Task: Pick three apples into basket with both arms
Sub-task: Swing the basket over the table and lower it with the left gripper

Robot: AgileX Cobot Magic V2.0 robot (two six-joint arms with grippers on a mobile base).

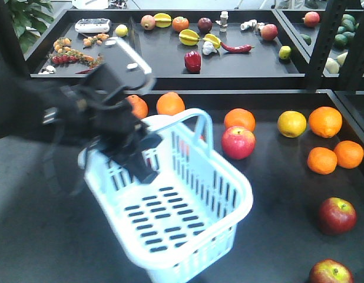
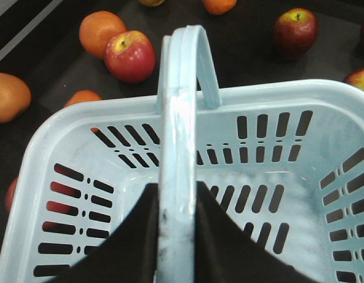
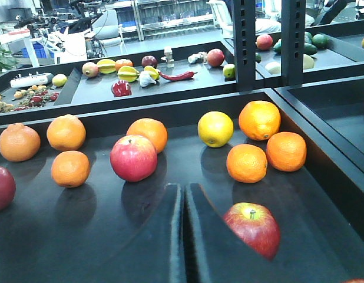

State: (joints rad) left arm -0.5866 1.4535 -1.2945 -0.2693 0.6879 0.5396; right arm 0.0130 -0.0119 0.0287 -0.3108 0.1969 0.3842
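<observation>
Next, I release the pale blue basket on the table (image 1: 212, 203) just before the pinkish-red apple with my left gripper.
The pale blue basket (image 1: 188, 194) hangs tilted above the table, with nothing in it. My left gripper (image 1: 138, 156) is shut on its loop handle (image 2: 177, 118); in the left wrist view the two black fingers (image 2: 176, 187) press on either side of the handle. Two dark red apples (image 1: 337, 215) (image 1: 330, 273) lie at the front right. One of them (image 3: 252, 227) lies just right of my right gripper (image 3: 184, 188), which is shut, empty and low over the table. Another dark red apple (image 3: 0, 187) shows at the left edge. The right gripper is out of the front view.
A brighter pinkish-red apple (image 1: 238, 142) lies right of the basket. Oranges (image 1: 325, 121) (image 1: 170, 104) and a yellow fruit (image 1: 291, 124) lie around it. A raised tray edge (image 1: 229, 90) runs behind them. A back shelf holds peppers and other fruit (image 1: 192, 61).
</observation>
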